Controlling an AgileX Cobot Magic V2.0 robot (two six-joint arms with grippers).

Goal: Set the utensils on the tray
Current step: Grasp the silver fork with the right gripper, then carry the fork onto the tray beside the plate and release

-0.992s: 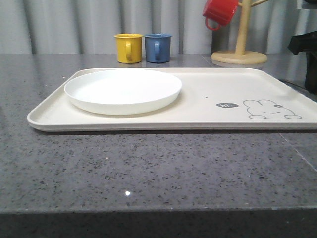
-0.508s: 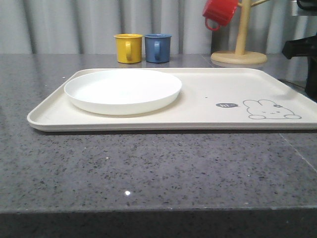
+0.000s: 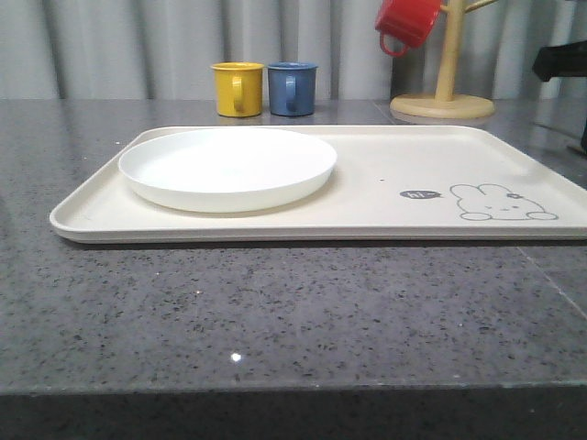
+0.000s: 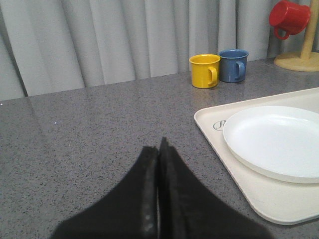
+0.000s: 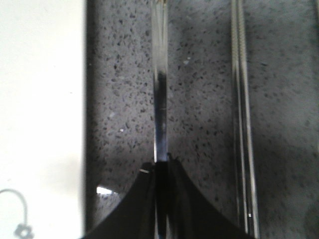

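My right gripper has the metal utensil for now. Next, I let go of it with that gripper on the cream tray (image 3: 378,177), between the white plate and the bear drawing.
The cream tray (image 3: 394,156) lies across the grey counter, with the white plate (image 3: 227,170) on its left half. In the right wrist view my right gripper (image 5: 162,162) is shut on a slim shiny metal utensil handle (image 5: 160,74), and its far end is cut off, so I cannot tell which utensil it is. That handle runs over the counter beside the tray's edge (image 5: 40,99). The thin metal chopsticks (image 5: 242,124) lie parallel on its other side. My left gripper (image 4: 159,147) is shut and empty over bare counter, beside the tray (image 4: 209,124) and plate (image 4: 274,142).
A yellow mug (image 3: 238,88) and a blue mug (image 3: 293,88) stand behind the tray. A wooden mug tree (image 3: 444,92) with a red mug (image 3: 408,23) is at the back right. The dark right arm (image 3: 559,60) shows at the right edge.
The dark right arm at the right edge of the front view has moved upward. Tray, plate and mugs have stayed put.
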